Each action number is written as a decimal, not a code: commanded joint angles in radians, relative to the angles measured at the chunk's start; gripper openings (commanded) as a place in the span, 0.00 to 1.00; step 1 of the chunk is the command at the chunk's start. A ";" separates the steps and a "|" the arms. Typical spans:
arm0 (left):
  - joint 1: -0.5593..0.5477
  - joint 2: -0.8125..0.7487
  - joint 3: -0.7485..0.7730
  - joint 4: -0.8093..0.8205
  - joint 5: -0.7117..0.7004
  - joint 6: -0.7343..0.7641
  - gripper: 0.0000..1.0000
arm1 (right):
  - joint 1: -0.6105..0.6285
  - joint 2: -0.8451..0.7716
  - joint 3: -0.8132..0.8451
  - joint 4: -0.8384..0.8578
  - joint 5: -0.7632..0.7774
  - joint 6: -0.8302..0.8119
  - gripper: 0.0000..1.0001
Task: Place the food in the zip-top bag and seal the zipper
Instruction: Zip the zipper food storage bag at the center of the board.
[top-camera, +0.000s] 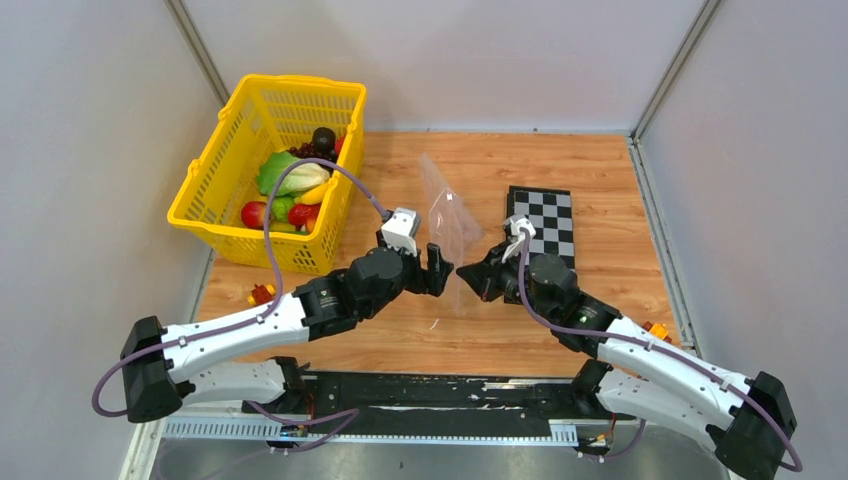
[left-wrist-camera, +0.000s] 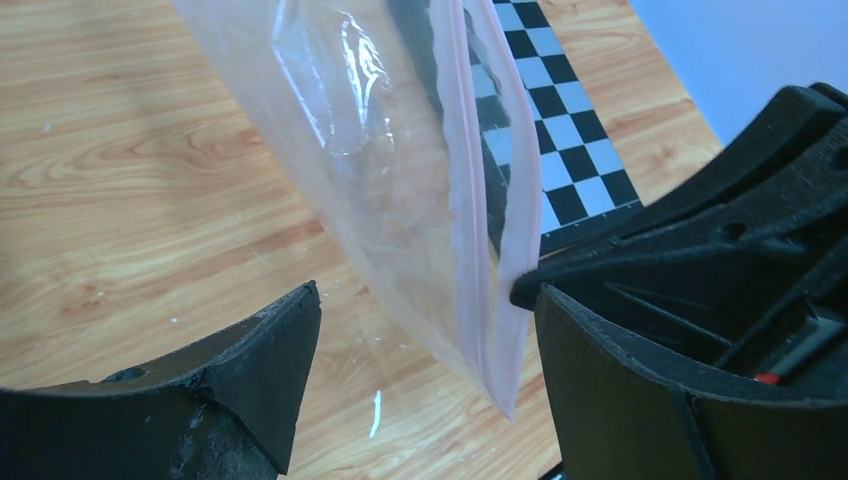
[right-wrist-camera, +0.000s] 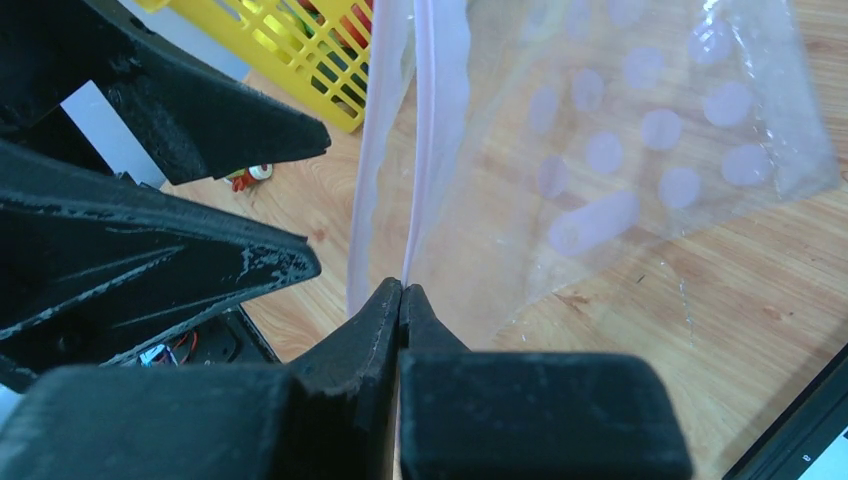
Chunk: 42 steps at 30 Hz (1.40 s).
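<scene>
I will take the bag's zipper with my right gripper nearer the zipper's middle (left-wrist-camera: 521, 140), as its grip is close to the bag's lower corner, while my left gripper holds the bag.
The clear zip-top bag (top-camera: 447, 225) hangs upright over the table's middle. My right gripper (top-camera: 472, 274) is shut on its pale-pink zipper strip (right-wrist-camera: 432, 150), pinching one lip at the tips (right-wrist-camera: 402, 292). My left gripper (top-camera: 437, 268) is open, with the bag's lower corner (left-wrist-camera: 440, 250) between its jaws. The zipper strip (left-wrist-camera: 478, 250) hangs close to its right finger (left-wrist-camera: 610, 390), and the left finger (left-wrist-camera: 262, 370) stands apart. The food (top-camera: 290, 190) lies in the yellow basket: green lettuce (top-camera: 285, 172), a banana (top-camera: 316, 192) and red fruits (top-camera: 254, 213). The bag looks empty.
The yellow mesh basket (top-camera: 215, 195) stands at the back left and shows in the right wrist view (right-wrist-camera: 320, 60). A chessboard (top-camera: 545, 225) lies right of the bag. Small toy blocks lie at the left (top-camera: 262, 293) and by the right arm (top-camera: 655, 330).
</scene>
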 joint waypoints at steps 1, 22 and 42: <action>-0.005 0.010 0.052 0.021 -0.085 0.029 0.85 | 0.020 0.012 0.048 0.025 0.002 -0.011 0.00; -0.005 0.116 0.048 -0.047 -0.062 0.051 0.27 | 0.037 -0.025 0.049 -0.006 0.048 0.000 0.00; -0.026 0.074 0.090 -0.022 0.018 0.078 0.00 | 0.060 0.167 0.358 -0.321 0.187 -0.043 0.35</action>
